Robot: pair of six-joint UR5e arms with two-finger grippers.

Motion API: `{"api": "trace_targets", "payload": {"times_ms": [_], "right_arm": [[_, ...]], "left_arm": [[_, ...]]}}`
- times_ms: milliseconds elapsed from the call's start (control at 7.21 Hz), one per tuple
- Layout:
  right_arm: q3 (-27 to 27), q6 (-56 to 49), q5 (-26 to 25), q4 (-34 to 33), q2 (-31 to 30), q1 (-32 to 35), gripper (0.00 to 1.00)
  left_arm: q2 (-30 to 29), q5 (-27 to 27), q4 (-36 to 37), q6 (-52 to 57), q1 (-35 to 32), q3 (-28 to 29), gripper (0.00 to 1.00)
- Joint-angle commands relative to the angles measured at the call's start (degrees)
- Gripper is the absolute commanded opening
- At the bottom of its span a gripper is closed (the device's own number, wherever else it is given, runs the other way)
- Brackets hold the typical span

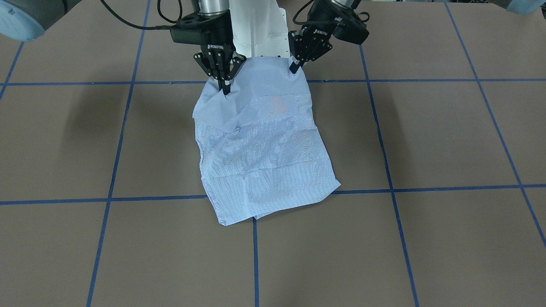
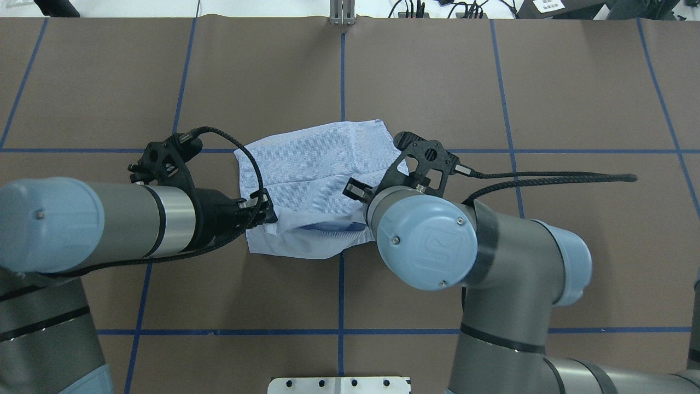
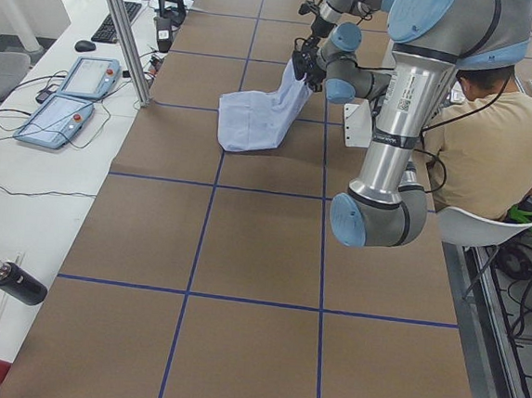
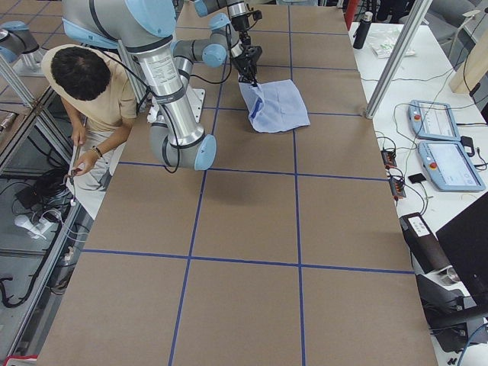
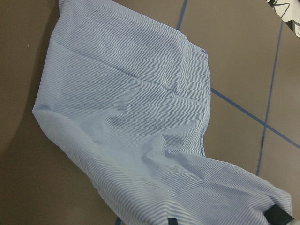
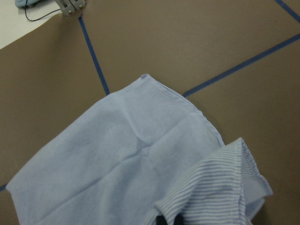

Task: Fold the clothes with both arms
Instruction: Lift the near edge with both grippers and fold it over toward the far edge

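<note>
Next, I let go of the shirt's near edge with my left gripper just inside its flat far corner (image 1: 329, 180) (image 5: 68, 11) next to the blue tape line.
The light blue-and-white striped shirt (image 1: 264, 145) lies folded into a rough rectangle on the brown table, its far part flat. My left gripper (image 1: 295, 67) is shut on one corner of the edge nearest the robot. My right gripper (image 1: 225, 87) is shut on the other corner of that edge. Both hold the edge a little above the table, so the cloth slopes down from them. In the overhead view the shirt (image 2: 317, 158) lies between the left gripper (image 2: 265, 210) and the right wrist, which hides the right fingertips. The wrist views show the shirt (image 5: 126, 117) (image 6: 117, 164) spreading away below.
Blue tape lines (image 1: 256, 256) form a grid on the table. The white pedestal base (image 1: 260, 30) stands just behind the grippers. A seated operator (image 3: 494, 144) is beside the robot. Teach pendants (image 3: 70, 98) and bottles (image 3: 12, 279) lie on a side bench.
</note>
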Motion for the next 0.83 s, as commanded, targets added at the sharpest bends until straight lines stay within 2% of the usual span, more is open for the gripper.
{"api": "trace_targets", "payload": {"times_ms": [0, 277, 554, 693], "right_arm": [[-11.94, -2.80, -0.05, 7.53, 5.56, 4.30, 0.00], [-24.50, -4.28, 0.04, 12.53, 11.37, 6.24, 0.00], [-31.74, -6.74, -0.05, 18.07, 12.71, 6.77, 0.00], [-34.47, -8.58, -0.05, 18.36, 14.63, 6.77, 0.00]], "left_arm": [[-1.66, -0.07, 0.02, 6.90, -6.67, 6.01, 0.00], [-3.14, 0.37, -0.42, 11.50, -9.85, 14.52, 0.00], [-5.96, 3.09, -2.16, 11.95, -9.86, 22.52, 0.00], [-6.05, 4.14, -4.96, 12.03, -9.86, 25.00, 0.00]]}}
